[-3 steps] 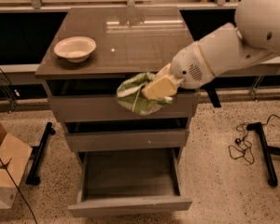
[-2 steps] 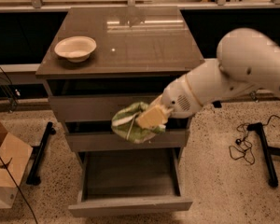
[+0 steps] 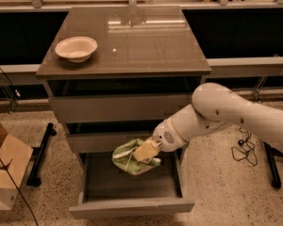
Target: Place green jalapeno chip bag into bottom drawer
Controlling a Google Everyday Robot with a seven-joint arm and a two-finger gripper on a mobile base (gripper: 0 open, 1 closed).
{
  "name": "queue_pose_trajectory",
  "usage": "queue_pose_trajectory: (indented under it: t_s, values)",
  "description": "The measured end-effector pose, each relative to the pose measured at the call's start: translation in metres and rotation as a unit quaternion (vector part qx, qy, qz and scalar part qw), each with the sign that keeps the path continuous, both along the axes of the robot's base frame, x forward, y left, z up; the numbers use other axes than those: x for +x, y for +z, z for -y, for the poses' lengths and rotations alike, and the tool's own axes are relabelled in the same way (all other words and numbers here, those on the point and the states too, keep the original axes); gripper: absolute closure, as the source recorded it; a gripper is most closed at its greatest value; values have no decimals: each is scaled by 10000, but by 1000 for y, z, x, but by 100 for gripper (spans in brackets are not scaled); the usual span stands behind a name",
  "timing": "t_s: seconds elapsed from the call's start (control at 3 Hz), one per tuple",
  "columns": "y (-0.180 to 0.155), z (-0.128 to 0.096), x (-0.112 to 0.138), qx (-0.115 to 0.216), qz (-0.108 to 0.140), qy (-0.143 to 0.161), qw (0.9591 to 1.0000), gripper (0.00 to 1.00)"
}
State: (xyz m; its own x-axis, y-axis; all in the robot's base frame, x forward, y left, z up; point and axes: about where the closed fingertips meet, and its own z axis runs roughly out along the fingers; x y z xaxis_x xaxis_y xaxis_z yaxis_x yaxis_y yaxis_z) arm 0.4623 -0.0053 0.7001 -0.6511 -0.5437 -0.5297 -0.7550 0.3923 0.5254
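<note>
I should let go of the green jalapeno chip bag in the bottom drawer's middle [image 3: 133, 184], just behind the drawer's front panel. The bag is now still held high above the drawer.
The green jalapeno chip bag [image 3: 128, 158] is a crinkly green bag with pale print. My gripper [image 3: 144, 151] is shut on it and holds it above the bottom drawer [image 3: 132, 205]. That drawer is pulled out, a shallow grey tray with a flat front panel. My white arm [image 3: 236, 114] reaches in from the right, in front of the cabinet.
A white bowl [image 3: 76, 48] sits at the left on the cabinet top [image 3: 146, 41]. The two upper grey drawers [image 3: 118, 108] are closed. A cardboard box [image 3: 4, 166] stands on the floor at the left. Black stand legs [image 3: 40, 157] and cables [image 3: 243, 149] flank the cabinet.
My gripper has carried the bag down and left, from in front of the top drawer to a point still high above the open bottom drawer. The arm has lowered with it.
</note>
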Motion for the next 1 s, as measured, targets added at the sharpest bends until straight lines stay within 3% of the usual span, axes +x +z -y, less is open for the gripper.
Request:
queue_pose_trajectory:
  t_s: [0.33, 0.67, 1.0]
  values:
    - [-79, -3, 1, -147, -665, -174, 9975, 100]
    - [-129, -5, 7, -152, -936, -423, 9946, 100]
    - [-129, -5, 7, -152, -936, -423, 9946, 100]
